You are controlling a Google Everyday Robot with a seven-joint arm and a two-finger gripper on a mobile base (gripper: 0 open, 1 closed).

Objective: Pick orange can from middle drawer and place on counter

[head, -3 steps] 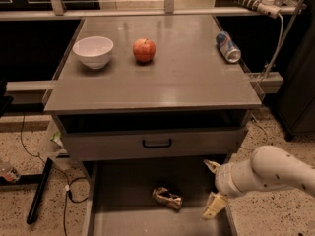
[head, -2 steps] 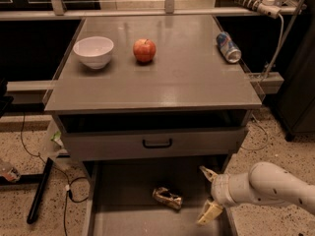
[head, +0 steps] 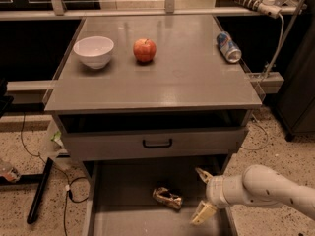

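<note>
I will close my gripper around the body of the orange can (head: 174, 199) in the open drawer, toward its end nearest the white arm.
The orange can (head: 167, 198), a dented gold-brown can, lies on its side on the floor of the open middle drawer (head: 123, 215). My gripper (head: 201, 195) is open, just right of the can and low over the drawer floor, with one finger (head: 203, 174) above and one (head: 204, 213) below. It does not touch the can. The white arm reaches in from the lower right. The counter (head: 162, 82) spreads above the drawers.
On the counter stand a white bowl (head: 93, 51), a red apple (head: 144, 50) and a blue-and-silver can (head: 229, 47) lying at the right edge. A shut grey drawer front with a black handle (head: 157, 143) sits above the open drawer. Cables and a black stand (head: 39, 191) lie on the floor at left.
My gripper and arm have moved left and lower, closer to the orange can. The can has not moved.
</note>
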